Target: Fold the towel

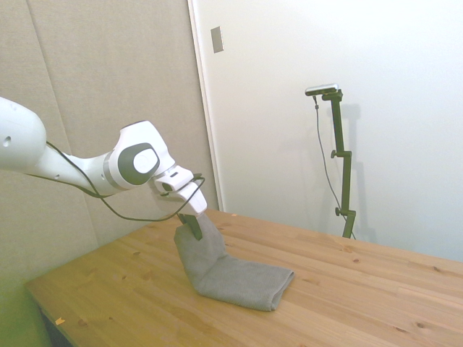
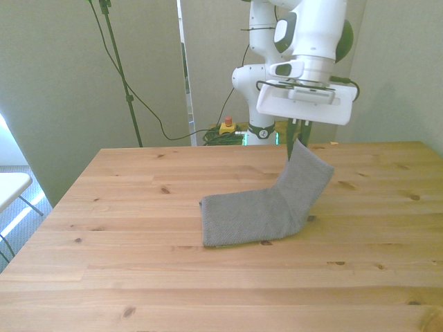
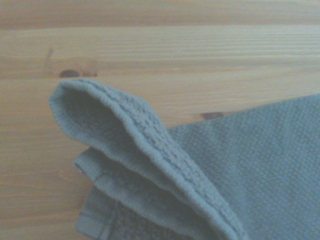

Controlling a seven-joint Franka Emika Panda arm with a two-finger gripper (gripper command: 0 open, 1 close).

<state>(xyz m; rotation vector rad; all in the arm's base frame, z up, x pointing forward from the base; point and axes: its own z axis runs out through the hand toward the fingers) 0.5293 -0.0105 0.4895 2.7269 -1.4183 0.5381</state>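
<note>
Next, my gripper lets go of the towel's raised end over the flat part's outer short edge (image 2: 212, 205), so that the grey towel gets folded double.
The grey towel (image 1: 239, 278) lies on the wooden table (image 1: 362, 289) with one end pulled up off the wood. My gripper (image 1: 194, 225) is shut on that raised end, holding it a little above the table. In the front view the towel (image 2: 256, 214) lies flat toward the front view's left and rises toward the front view's right, up to the gripper (image 2: 296, 140). The wrist view shows the towel's lifted, curled edge (image 3: 140, 145) close up, over the flat part of the cloth and the bare wood.
The table's far edge and its side edges frame wide bare wood around the towel. A white table corner (image 2: 10, 187) shows at the front view's far left, off the wooden table.
</note>
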